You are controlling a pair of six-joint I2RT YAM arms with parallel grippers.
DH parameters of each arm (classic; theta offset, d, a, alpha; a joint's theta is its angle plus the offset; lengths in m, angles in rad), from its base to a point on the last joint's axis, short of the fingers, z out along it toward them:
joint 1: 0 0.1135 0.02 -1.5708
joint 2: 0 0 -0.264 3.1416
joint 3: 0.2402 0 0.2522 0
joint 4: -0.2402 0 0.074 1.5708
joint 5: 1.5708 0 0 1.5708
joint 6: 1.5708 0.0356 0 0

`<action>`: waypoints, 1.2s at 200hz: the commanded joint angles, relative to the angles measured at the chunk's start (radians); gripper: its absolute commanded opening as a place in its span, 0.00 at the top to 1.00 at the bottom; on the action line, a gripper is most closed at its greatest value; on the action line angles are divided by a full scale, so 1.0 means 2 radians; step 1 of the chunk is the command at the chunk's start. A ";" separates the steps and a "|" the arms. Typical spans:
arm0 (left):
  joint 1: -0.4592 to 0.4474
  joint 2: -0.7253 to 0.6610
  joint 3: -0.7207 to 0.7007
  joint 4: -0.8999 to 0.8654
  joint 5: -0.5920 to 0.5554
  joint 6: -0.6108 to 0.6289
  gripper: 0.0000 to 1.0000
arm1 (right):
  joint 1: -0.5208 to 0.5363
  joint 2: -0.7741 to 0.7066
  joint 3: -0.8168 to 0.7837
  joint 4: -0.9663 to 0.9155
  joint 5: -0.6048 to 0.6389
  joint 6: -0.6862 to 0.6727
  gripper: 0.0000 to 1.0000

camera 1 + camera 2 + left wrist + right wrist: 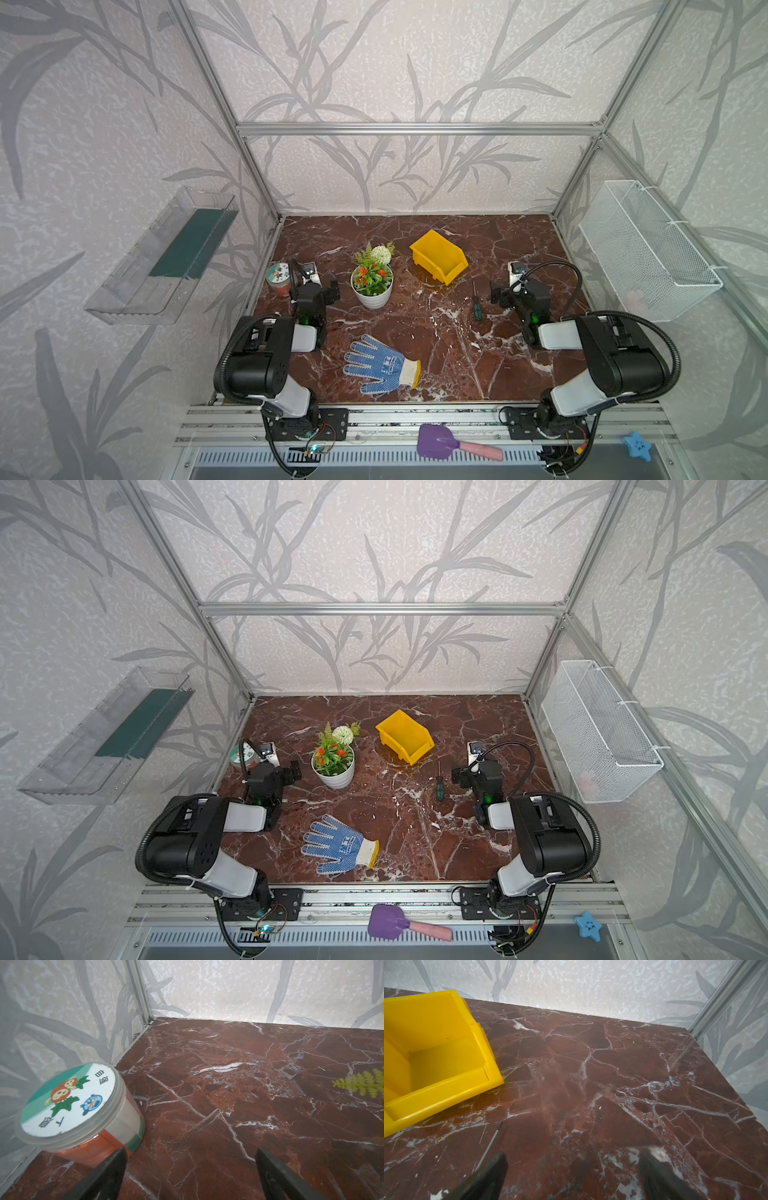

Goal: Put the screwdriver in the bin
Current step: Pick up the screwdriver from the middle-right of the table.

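Note:
The robot's right gripper needs to next move to the green part of the handle (477, 310) on the screwdriver and close there.
The screwdriver (476, 305) (439, 785) lies on the marble table, its thin shaft pointing toward the back and its black and green handle nearer the front. The yellow bin (436, 249) (401, 729) stands open-topped behind and left of it. My right gripper (496, 293) (459, 775) hovers just right of the screwdriver, open and empty. In the right wrist view the gripper (572, 1157) shows bare marble between its fingers, the screwdriver's shaft (490, 1145) beside one finger, and the bin (425, 1020) beyond. My left gripper (332, 291) (191, 1151) is open and empty at the left.
A white flowerpot (372, 286) with artificial plants stands left of the bin. A blue-dotted glove (378, 365) lies near the front. A lidded jar (279, 278) (68, 1101) sits by the left wall. A wire basket (648, 249) and a clear tray (162, 257) hang on the side walls.

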 commanded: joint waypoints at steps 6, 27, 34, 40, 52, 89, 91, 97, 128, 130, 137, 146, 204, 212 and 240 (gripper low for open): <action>-0.002 0.006 0.010 0.013 -0.007 0.008 0.01 | 0.003 0.003 0.008 0.019 0.005 -0.002 0.01; -0.002 0.006 0.011 0.012 -0.006 0.008 0.01 | 0.003 0.004 0.008 0.019 0.005 -0.002 0.01; -0.002 0.006 0.010 0.012 -0.006 0.008 0.01 | 0.003 0.004 0.008 0.019 0.005 -0.002 0.01; -0.002 0.006 0.012 0.010 -0.006 0.007 0.01 | 0.003 0.003 0.008 0.019 0.005 -0.002 0.01; -0.001 0.005 0.012 0.009 -0.005 0.006 0.01 | 0.003 0.004 0.008 0.019 0.005 -0.002 0.01; 0.005 0.004 0.016 -0.001 0.003 0.001 0.01 | 0.003 0.005 0.008 0.020 0.011 0.002 0.01; 0.006 0.004 0.016 -0.002 0.003 0.001 0.01 | 0.003 0.005 0.008 0.020 0.011 0.002 0.01; 0.007 0.005 0.017 -0.001 0.004 -0.001 0.01 | 0.003 0.005 0.008 0.020 0.010 0.002 0.01; 0.007 0.004 0.015 0.000 0.002 0.000 0.01 | 0.003 0.004 0.008 0.020 0.011 0.001 0.01; 0.007 0.004 0.015 0.001 0.001 0.000 0.01 | 0.003 0.005 0.008 0.020 0.011 0.001 0.01; 0.007 0.004 0.015 0.001 0.002 0.000 0.01 | 0.003 0.004 0.008 0.020 0.011 0.001 0.01; 0.007 0.004 0.015 0.001 0.002 0.000 0.01 | 0.003 0.004 0.008 0.019 0.011 0.001 0.01; 0.006 0.004 0.014 0.002 -0.010 -0.003 0.01 | 0.003 0.004 0.008 0.020 0.011 0.001 0.01; 0.007 0.004 0.012 0.007 -0.028 -0.010 0.01 | 0.003 0.004 0.007 0.021 0.011 0.001 0.01; 0.005 -0.054 -0.005 -0.006 -0.062 -0.013 0.01 | 0.010 -0.055 0.001 -0.018 0.077 0.003 0.01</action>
